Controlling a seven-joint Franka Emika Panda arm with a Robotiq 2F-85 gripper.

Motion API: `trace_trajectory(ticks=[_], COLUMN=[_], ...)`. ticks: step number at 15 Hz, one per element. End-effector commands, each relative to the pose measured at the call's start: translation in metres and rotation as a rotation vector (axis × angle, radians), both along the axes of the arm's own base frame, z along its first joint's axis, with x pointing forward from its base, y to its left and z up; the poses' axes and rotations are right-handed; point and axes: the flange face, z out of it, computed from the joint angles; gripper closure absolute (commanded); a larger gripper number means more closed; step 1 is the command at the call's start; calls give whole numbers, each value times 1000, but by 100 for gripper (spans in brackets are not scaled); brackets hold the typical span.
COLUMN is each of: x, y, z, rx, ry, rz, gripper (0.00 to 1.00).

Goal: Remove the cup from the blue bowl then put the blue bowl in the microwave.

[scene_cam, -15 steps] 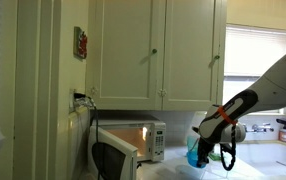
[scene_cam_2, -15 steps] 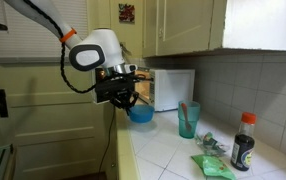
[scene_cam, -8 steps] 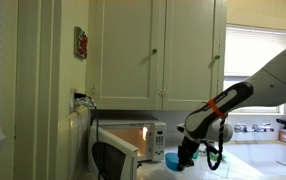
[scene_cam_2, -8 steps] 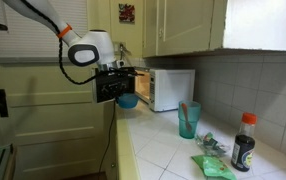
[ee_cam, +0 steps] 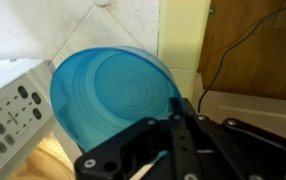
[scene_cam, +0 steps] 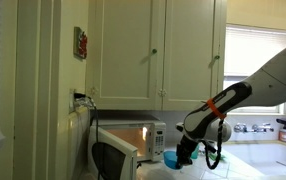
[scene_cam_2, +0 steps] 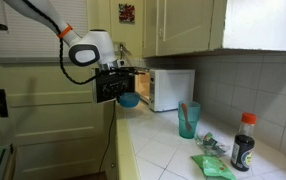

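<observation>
Next, I let go of the blue bowl with my gripper in the middle of the microwave's lit inside (scene_cam: 126, 138), behind the open door.
My gripper (scene_cam: 186, 155) is shut on the rim of the blue bowl (scene_cam: 172, 159) and holds it in the air just in front of the microwave (scene_cam: 135, 135). The microwave's door (scene_cam: 113, 161) is open and its inside is lit orange. In an exterior view the gripper (scene_cam_2: 118, 90) holds the bowl (scene_cam_2: 128, 100) beside the microwave (scene_cam_2: 173, 88). The teal cup (scene_cam_2: 188, 120) stands apart on the counter. In the wrist view the bowl (ee_cam: 108, 95) fills the middle, with a finger (ee_cam: 180, 118) on its edge and the microwave's control panel (ee_cam: 13, 108) to the left.
A dark sauce bottle (scene_cam_2: 243, 142) and a green packet (scene_cam_2: 213, 167) sit on the tiled counter (scene_cam_2: 163, 150). Cabinets (scene_cam: 158, 50) hang above the microwave. A wooden door (scene_cam_2: 43, 110) is behind the arm.
Over the last second my gripper has carried the blue bowl across the counter to the microwave's open front. In the last half second it has barely moved.
</observation>
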Motion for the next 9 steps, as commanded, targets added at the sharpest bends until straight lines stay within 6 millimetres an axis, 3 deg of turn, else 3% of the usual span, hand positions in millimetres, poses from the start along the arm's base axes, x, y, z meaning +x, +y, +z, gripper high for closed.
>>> trace_trajectory(ticks=[1, 5, 9], x=[34, 74, 126], y=[41, 83, 101], z=[7, 8, -6], rx=[-66, -106, -211], ry=[-65, -73, -81], rz=[131, 267, 354], gripper=[99, 99, 99])
